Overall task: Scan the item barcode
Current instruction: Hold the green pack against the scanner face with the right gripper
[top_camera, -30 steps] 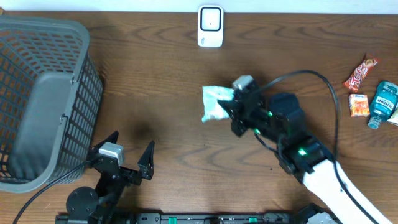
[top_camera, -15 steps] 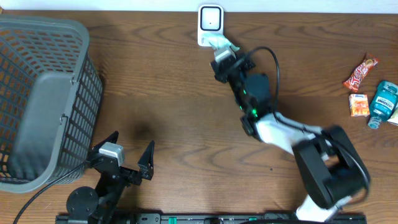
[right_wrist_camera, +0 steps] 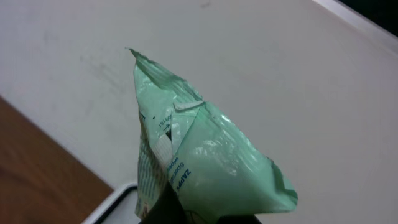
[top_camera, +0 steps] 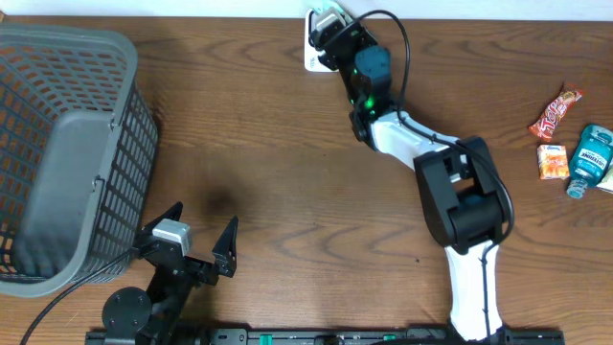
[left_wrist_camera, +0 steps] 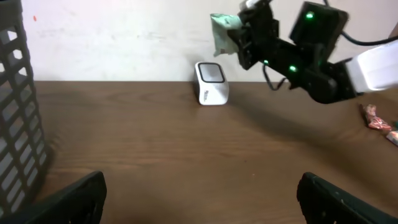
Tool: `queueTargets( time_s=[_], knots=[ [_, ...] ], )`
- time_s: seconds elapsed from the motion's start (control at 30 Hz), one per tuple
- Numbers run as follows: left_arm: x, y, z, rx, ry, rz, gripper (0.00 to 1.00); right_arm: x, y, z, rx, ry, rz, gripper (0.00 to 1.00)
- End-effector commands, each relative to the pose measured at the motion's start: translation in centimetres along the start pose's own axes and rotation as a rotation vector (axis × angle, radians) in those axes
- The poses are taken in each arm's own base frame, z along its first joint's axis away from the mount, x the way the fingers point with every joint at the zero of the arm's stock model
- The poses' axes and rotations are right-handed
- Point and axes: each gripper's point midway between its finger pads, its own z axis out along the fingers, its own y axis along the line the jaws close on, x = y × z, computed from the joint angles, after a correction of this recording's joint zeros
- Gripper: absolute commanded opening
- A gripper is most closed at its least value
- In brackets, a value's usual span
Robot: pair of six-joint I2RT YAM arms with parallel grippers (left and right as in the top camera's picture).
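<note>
Next, I let go of the pale green packet, which hangs just above the white scanner now, with my right gripper on the bare table [top_camera: 513, 128] just beside the candy bar, facing the scanner.
A light green packet [right_wrist_camera: 205, 162] is pinched in my shut right gripper [right_wrist_camera: 186, 213], its crumpled top pointing up against the white wall. From the left wrist view the packet [left_wrist_camera: 222, 30] hangs in the air just above the white scanner [left_wrist_camera: 211, 83], which stands at the table's far edge. In the overhead view the right gripper [top_camera: 332, 26] reaches over the scanner [top_camera: 320, 59] and covers most of it. My left gripper [top_camera: 196, 251] rests near the front edge, open, with nothing between its fingers [left_wrist_camera: 69, 198].
A grey mesh basket [top_camera: 67, 144] fills the left side. At the far right lie a candy bar [top_camera: 556, 112], a small orange packet [top_camera: 552, 161] and a blue bottle [top_camera: 588, 158]. A white wall rises behind the table.
My right arm has carried the green packet from the middle of the table to the far edge, above the scanner. The left arm has not moved.
</note>
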Motion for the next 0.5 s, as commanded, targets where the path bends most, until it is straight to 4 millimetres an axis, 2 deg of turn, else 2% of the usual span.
queueTargets(
  time_s=[0.0, 0.17, 0.33, 0.47],
  knots=[
    [-0.1, -0.3, 0.0, 0.017, -0.004, -0.01, 0.98, 1.4, 0.8, 1.5, -0.001, 0.003, 0.009, 0.01],
    [-0.1, -0.3, 0.0, 0.017, -0.004, -0.01, 0.98, 4.2, 2.5, 3.2, 0.002, 0.02, -0.042, 0.01],
    [-0.1, -0.3, 0.0, 0.017, -0.004, -0.01, 0.98, 6.2, 3.5, 3.3, 0.029, 0.076, -0.067, 0.01],
    [-0.1, -0.3, 0.0, 0.017, -0.004, -0.01, 0.98, 7.5, 6.7, 2.8, -0.057, 0.158, -0.077, 0.01]
  ],
)
